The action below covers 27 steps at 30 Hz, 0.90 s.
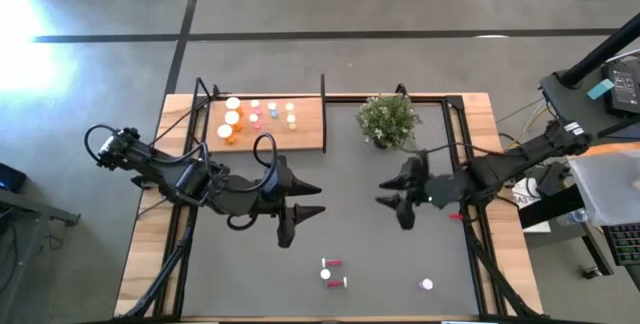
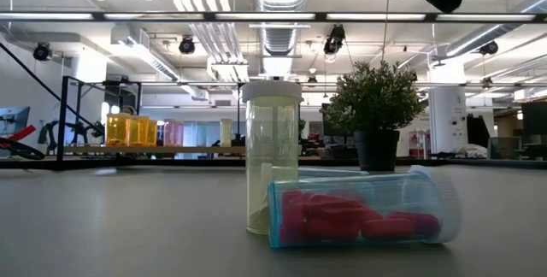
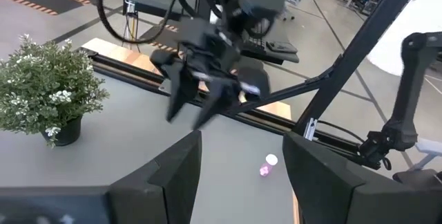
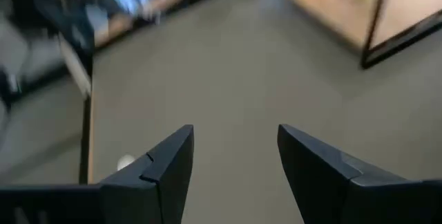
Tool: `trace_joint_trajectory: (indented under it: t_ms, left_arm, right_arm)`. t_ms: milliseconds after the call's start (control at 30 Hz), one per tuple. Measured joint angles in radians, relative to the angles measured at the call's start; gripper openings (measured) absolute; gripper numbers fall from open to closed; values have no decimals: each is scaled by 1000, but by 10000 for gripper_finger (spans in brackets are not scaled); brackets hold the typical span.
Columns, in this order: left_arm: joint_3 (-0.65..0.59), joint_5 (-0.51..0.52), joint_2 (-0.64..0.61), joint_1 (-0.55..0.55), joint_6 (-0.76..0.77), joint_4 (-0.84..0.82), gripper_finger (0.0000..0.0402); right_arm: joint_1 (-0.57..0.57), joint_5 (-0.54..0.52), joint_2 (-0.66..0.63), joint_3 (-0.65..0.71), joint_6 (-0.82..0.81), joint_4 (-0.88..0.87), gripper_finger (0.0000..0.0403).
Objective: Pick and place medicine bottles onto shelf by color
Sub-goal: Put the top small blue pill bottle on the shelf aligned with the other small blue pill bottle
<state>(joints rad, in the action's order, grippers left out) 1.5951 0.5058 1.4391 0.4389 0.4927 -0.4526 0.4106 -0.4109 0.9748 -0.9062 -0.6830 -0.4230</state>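
Note:
My right gripper is going to close on the lower half (image 1: 337,262), opposite the white cap, of the bottle of red pills that is farther from the front edge of the mat.
The wooden shelf (image 1: 265,124) lies at the far left of the mat and carries several small bottles: orange ones (image 1: 232,119) at its left, then pink, yellow and pale ones. Near the front edge lie two bottles of red pills (image 1: 333,263) (image 1: 338,283), beside an upright yellowish bottle (image 2: 273,157). A pink bottle (image 1: 427,285) stands farther right. My left gripper (image 1: 321,200) hovers open over the mat's middle, empty. My right gripper (image 1: 383,192) faces it, open and empty, raised above the mat.
A potted green plant (image 1: 387,119) stands at the far side, right of the shelf. A thin dark upright (image 1: 324,114) closes the shelf's right end. Metal rails (image 1: 468,194) run along the mat's sides. Bare mat (image 1: 350,234) lies between the grippers and the front bottles.

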Motion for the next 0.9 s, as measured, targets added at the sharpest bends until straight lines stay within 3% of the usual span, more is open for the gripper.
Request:
trace_joint_trajectory:
  t_ms: [233, 567, 900]
  left_arm:
    - [0, -1, 0, 0, 0, 0, 187]
    - [0, -3, -6, 0, 0, -1, 187]
    - [0, -63, -21, 2, -2, -14, 187]
  right_arm:
    - [77, 129, 239, -173, 147, -87, 201]
    - [105, 131, 523, -298, 265, -155, 201]
    - [135, 180, 695, -304, 231, 75, 201]
